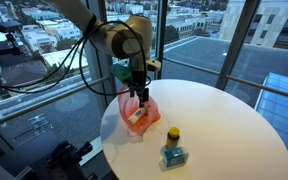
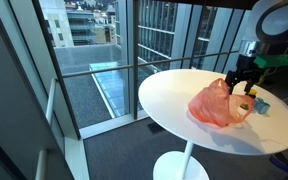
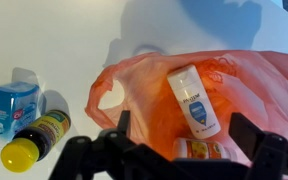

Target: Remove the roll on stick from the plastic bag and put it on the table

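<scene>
I need to next lower my gripper into the orange plastic bag and close it on the body of the white Pantene bottle (image 1: 136, 116) (image 3: 194, 101).
An orange plastic bag (image 1: 141, 116) lies on the round white table (image 1: 224, 125), and it shows in both exterior views (image 2: 216, 106). In the wrist view the bag (image 3: 144, 110) is open, with a white bottle (image 3: 195, 100) with a blue label lying inside it. A second item with an orange label (image 3: 206, 150) lies just below the bottle. My gripper (image 1: 136, 96) hangs just above the bag's opening with its fingers open and empty, one on each side of the bottle (image 3: 182, 128). It also shows in an exterior view (image 2: 242, 84).
A blue bottle (image 3: 11, 106) and an upright dark bottle with a yellow cap (image 3: 31, 140) are on the table beside the bag, and both show in an exterior view (image 1: 172, 155). The table stands by glass walls and a railing (image 2: 94, 70).
</scene>
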Tool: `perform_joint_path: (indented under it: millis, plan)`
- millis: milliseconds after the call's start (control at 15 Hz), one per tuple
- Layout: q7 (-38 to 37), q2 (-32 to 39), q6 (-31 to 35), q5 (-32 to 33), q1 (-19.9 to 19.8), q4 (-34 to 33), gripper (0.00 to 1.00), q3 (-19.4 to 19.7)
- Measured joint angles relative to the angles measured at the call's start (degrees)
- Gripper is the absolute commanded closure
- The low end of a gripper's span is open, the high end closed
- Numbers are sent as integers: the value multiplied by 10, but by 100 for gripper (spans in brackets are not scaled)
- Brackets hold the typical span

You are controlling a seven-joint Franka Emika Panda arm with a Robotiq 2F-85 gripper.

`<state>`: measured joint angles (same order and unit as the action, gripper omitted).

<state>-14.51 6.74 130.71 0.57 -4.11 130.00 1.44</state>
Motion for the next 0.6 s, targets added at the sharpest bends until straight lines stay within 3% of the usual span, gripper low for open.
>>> perform_joint_path:
  millis: [600]
  plan:
    - [14,10,35,1,9,8,0,2]
